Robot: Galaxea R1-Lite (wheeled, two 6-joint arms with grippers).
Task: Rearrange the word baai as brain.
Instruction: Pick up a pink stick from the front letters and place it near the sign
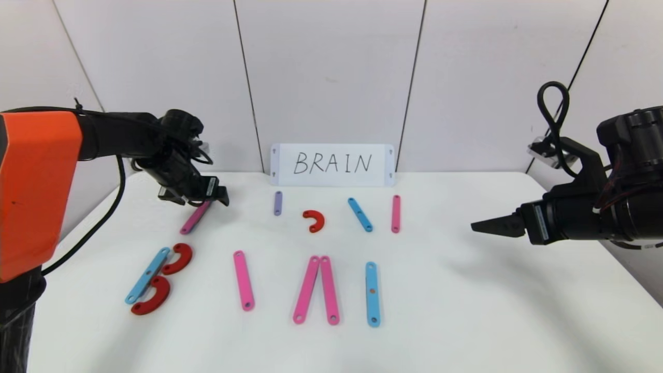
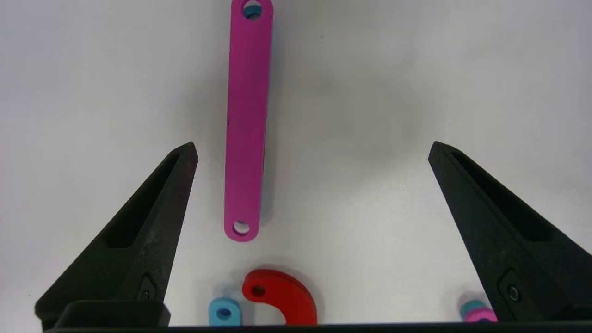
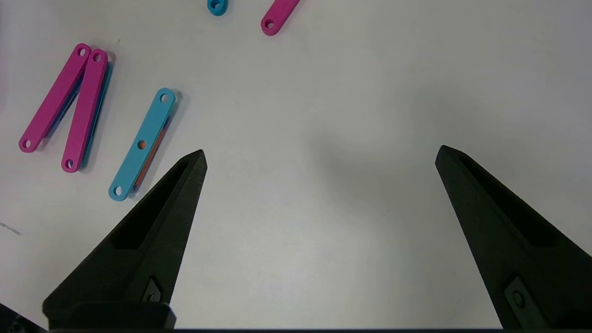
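Observation:
The middle of the front pink strip [image 1: 243,280], between the B and the pink strips meeting at the top, is the part my left gripper needs to close on.
The word's flat holed pieces lie on the white table [image 1: 466,311]. At front left a blue strip [image 1: 147,275] with two red arcs [image 1: 178,258] makes a B. To its right lie a pink strip [image 1: 243,280], two pink strips [image 1: 316,290] meeting at the top, and a blue strip [image 1: 372,293]. My left gripper [image 1: 215,197] hangs open just above a slanted pink strip [image 1: 196,217], which lies flat and free between the wide fingers [image 2: 246,120]. My right gripper [image 1: 484,226] hovers open over bare table at the right, holding nothing [image 3: 321,155].
A back row holds a short purple strip [image 1: 278,202], a small red arc [image 1: 314,220], a blue strip [image 1: 359,214] and a pink strip [image 1: 395,213]. The white handwritten BRAIN card [image 1: 332,164] leans on the wall behind them.

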